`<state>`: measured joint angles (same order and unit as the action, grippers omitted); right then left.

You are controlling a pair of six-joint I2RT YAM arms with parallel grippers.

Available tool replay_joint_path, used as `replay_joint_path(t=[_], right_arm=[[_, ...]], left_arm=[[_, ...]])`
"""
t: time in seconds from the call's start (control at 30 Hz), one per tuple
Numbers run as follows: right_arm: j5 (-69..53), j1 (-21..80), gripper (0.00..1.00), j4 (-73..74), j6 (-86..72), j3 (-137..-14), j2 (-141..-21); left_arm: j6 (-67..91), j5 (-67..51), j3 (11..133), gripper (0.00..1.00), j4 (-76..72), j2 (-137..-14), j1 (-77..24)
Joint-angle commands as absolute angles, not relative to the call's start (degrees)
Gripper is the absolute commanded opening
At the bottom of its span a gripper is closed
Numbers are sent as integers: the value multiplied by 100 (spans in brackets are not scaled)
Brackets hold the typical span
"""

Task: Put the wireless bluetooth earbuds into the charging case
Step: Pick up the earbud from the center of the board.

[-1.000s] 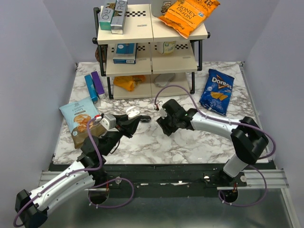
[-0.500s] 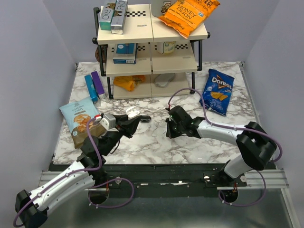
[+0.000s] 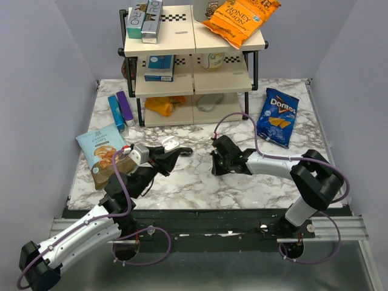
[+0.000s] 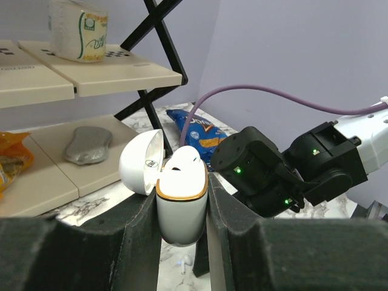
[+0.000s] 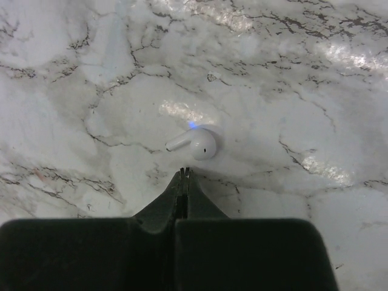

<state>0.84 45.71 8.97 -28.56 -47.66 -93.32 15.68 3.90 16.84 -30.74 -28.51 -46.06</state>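
Note:
The loose earbud's stem lies crosswise ahead of my right gripper's shut fingers; next I open, turn, then grip the earbud's round head (image 5: pixel 204 145).
My left gripper (image 3: pixel 172 148) (image 4: pixel 182 203) is shut on the white charging case (image 3: pixel 168 143) (image 4: pixel 182 212), holding it upright above the table. Its lid (image 4: pixel 140 163) is flipped open to the left. A white rounded shape that looks like one earbud (image 4: pixel 182 162) sits in the case's top. A second white earbud (image 5: pixel 197 143) (image 4: pixel 183 262) lies loose on the marble with a small blue light showing. My right gripper (image 3: pixel 216 166) (image 5: pixel 185 172) is shut and empty, its tips just short of that earbud, low over the table.
A cream shelf rack (image 3: pixel 194 66) stands at the back, holding boxes and an orange chip bag (image 3: pixel 239 18). A blue Doritos bag (image 3: pixel 276 118) lies at the right. A snack bag (image 3: pixel 103 151) and two tubes (image 3: pixel 120 109) lie at the left.
My right gripper has gone from open to shut and moved right and down, away from the case, to the table. The left gripper has stayed put with the case.

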Motion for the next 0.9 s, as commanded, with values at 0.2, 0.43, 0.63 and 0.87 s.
replay_joint_path(t=[0.2, 0.43, 0.63, 0.87], right_arm=[[799, 4430, 1, 1081, -2496, -5106, -9668], [1037, 4412, 1, 1169, -2285, -5282, -9756], [1107, 4412, 1, 1265, -2118, -5379, -9747], [1336, 4421, 32, 1608, -1804, -5326, -8957]], left_arm=[[1556, 431, 1688, 0, -3129, -2891, -4597], [1547, 448, 1670, 0, -3147, -2900, -4597], [1556, 440, 1670, 0, -3155, -2900, -4597], [1529, 448, 1679, 0, -3094, -2874, -4597]])
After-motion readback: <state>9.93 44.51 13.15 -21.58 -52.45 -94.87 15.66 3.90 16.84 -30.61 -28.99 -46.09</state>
